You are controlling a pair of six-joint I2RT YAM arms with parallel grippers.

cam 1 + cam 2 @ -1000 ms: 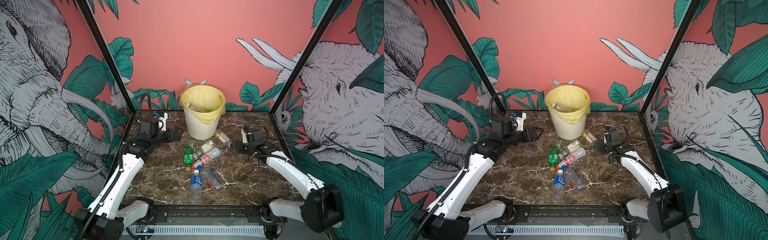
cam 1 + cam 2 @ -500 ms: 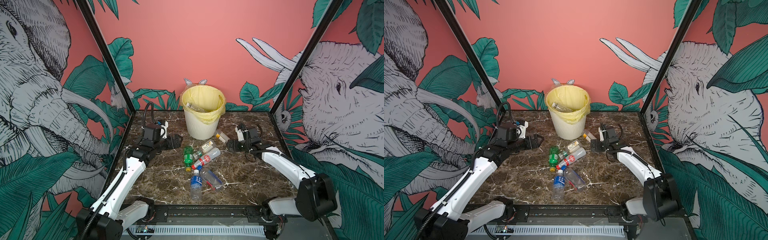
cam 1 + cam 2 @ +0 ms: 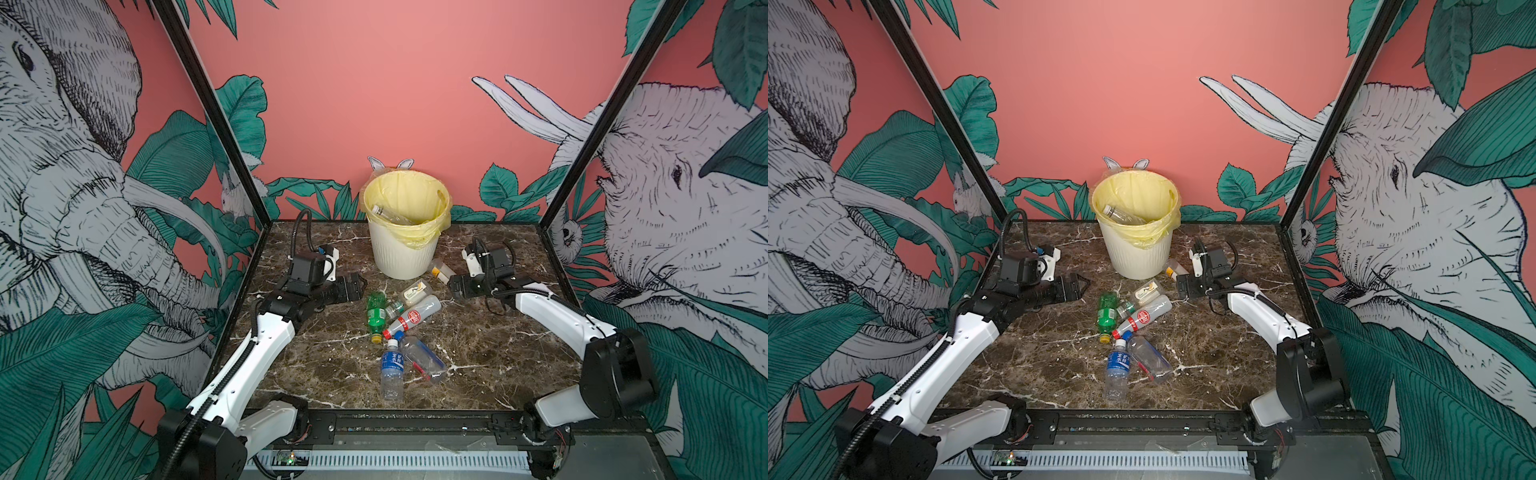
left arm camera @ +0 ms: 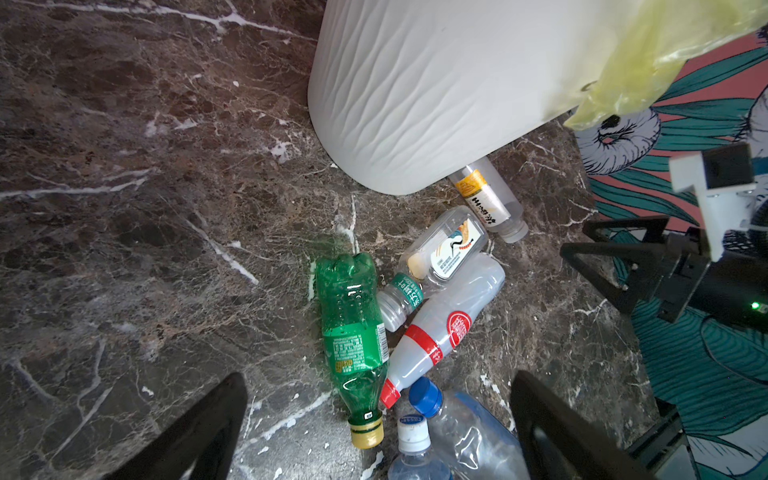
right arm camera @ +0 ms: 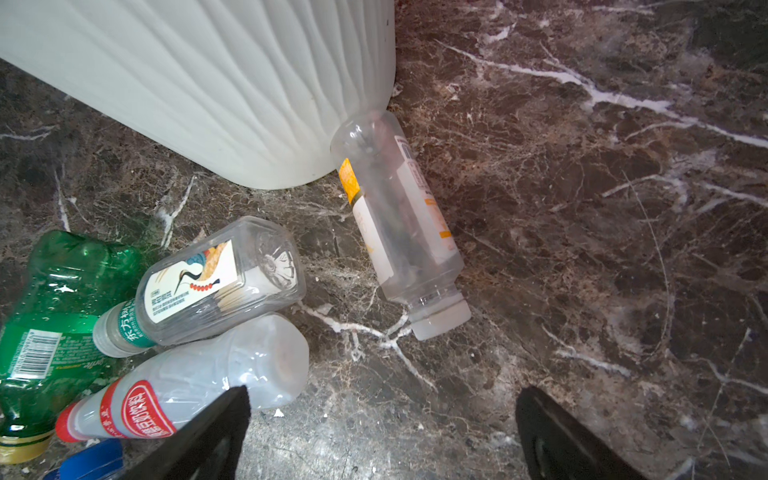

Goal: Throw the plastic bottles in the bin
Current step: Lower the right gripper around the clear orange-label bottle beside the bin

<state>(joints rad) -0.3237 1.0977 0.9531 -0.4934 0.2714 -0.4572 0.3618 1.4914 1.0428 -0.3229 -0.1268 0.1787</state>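
Observation:
The robot's right gripper will close on the middle of the label (image 3: 446,276) (image 5: 404,226) on the orange-labelled bottle, between the bottle's white cap and the foot of the bin.
The cream ribbed bin (image 3: 400,257) with a yellow bag stands at the back and has one clear bottle (image 3: 388,214) inside. Several plastic bottles lie in front of it: a green one (image 3: 376,312), a red-labelled one (image 3: 414,316), a crane-labelled one (image 3: 417,291), a blue-labelled one (image 3: 392,368) and a blue-capped clear one (image 3: 424,360). An orange-labelled bottle (image 5: 399,216) leans against the bin's foot. My left gripper (image 3: 358,287) (image 4: 378,378) hangs open left of the pile, above the bottle caps. My right gripper (image 3: 454,286) (image 5: 382,391) is open, just short of the orange-labelled bottle.
The dark marble table (image 3: 490,353) is enclosed by patterned walls with black posts (image 3: 569,166). A black rail (image 3: 399,424) runs along the front edge. In the left wrist view the right gripper (image 4: 615,266) shows beyond the bottles.
Both arms have come in towards the bottles. The left gripper has dropped lower and nearer the pile; the right gripper has shifted left towards the bin. Both stay open.

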